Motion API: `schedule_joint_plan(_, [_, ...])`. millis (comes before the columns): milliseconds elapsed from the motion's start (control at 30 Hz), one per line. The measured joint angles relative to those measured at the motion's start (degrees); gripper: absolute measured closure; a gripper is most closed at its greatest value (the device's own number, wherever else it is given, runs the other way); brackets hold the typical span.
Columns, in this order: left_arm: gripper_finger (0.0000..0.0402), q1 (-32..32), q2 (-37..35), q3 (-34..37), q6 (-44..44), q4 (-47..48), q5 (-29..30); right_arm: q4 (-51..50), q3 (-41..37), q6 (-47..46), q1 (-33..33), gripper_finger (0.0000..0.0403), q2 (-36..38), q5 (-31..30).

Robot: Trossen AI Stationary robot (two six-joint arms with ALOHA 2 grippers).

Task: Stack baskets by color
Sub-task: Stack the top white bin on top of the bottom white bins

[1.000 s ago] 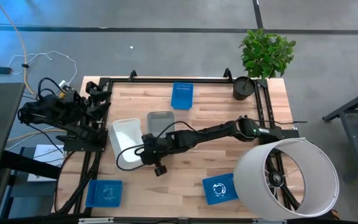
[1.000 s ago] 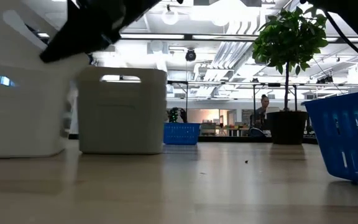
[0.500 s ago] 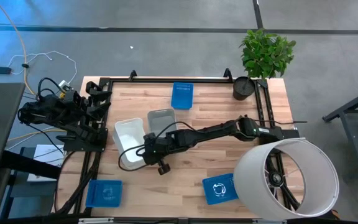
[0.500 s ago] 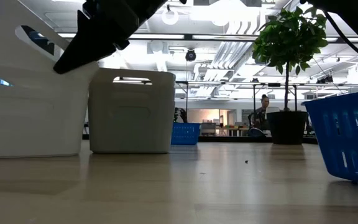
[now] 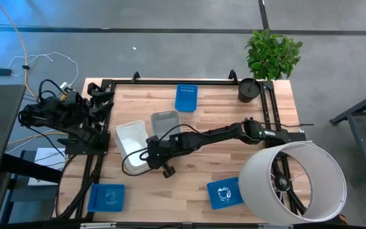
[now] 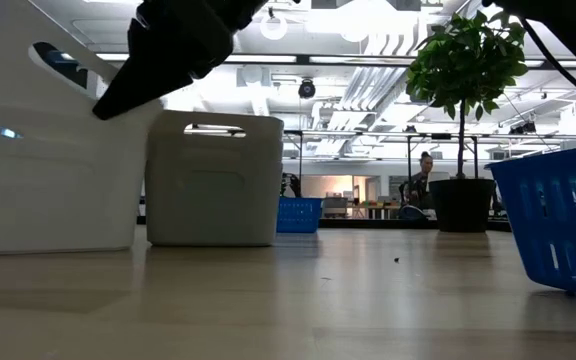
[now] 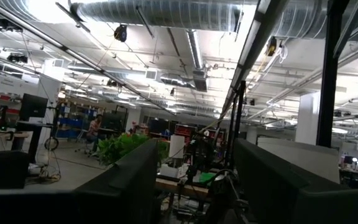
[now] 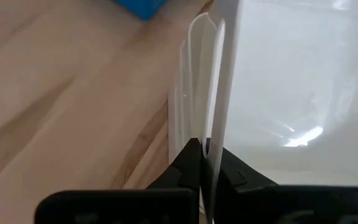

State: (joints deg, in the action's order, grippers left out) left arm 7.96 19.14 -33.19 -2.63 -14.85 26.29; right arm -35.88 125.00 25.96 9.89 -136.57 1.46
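The top white basket sits crooked in the lower one. I should take its corner (image 6: 155,108) by the grey basket with my right gripper and straighten it.
A white basket (image 5: 130,138) stands tilted at the table's left middle, large at the left of the low view (image 6: 48,160). My right gripper (image 5: 150,154) is shut on its right side. Further white rims (image 8: 188,106) show right beside the held wall, so another white basket seems nested with it. A grey basket (image 5: 164,124) stands next to it on its base. Blue baskets sit at the far middle (image 5: 186,97), near left (image 5: 107,197) and near right (image 5: 224,193). My left gripper (image 7: 197,180) waits open beyond the table's left edge. My right gripper pinches the white basket's thin side wall at its rim (image 8: 215,124), one finger inside the basket and one outside. The fingers (image 8: 188,158) come from the table's right, slanting down. The basket sits tilted in the hold, its bottom raised inside the other white basket, which stands on the table.
A big white cylinder (image 5: 292,183) with a wheel inside stands at the near right corner. A black plant pot (image 5: 249,89) stands at the far right. A black frame rail (image 5: 170,81) runs along the far edge. Bare wood lies between the grey basket and the cylinder.
My right gripper has moved slightly toward the table's right edge and a little down, staying shut on the white basket. The basket has moved with it, its bottom still inside the other white basket. The grey basket beside it has slid slightly toward the table's right edge.
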Motion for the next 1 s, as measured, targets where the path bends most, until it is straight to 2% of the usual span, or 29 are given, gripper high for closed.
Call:
schedule_joint_plan(233, [0.0202, -0.01, 0.02, 0.02, -0.02, -0.02, 0.13, -2.61, 2.65, 0.03, -0.67, 0.0392, -0.07, 0.14])
schedule_joint_plan(533, [0.0202, -0.01, 0.02, 0.02, -0.14, -0.02, 0.12, -3.84, 2.76, 1.85, -0.96, 0.0274, 0.02, 0.04])
schedule_joint_plan(667, [0.0202, -0.01, 0.02, 0.02, -0.15, 0.0, 0.11, -4.28, 2.76, 2.56, -0.96, 0.0243, 0.04, -0.36])
schedule_joint_plan(800, [0.0202, -0.01, 0.02, 0.02, -0.15, 0.0, 0.1, -4.7, 3.25, 2.52, -0.94, 0.0234, 0.07, 0.09])
schedule_joint_plan(1000, [0.0202, -0.01, 0.02, 0.02, -0.61, 0.0, 0.1, -8.67, 9.04, 2.63, -1.03, 0.0234, 0.15, 2.61])
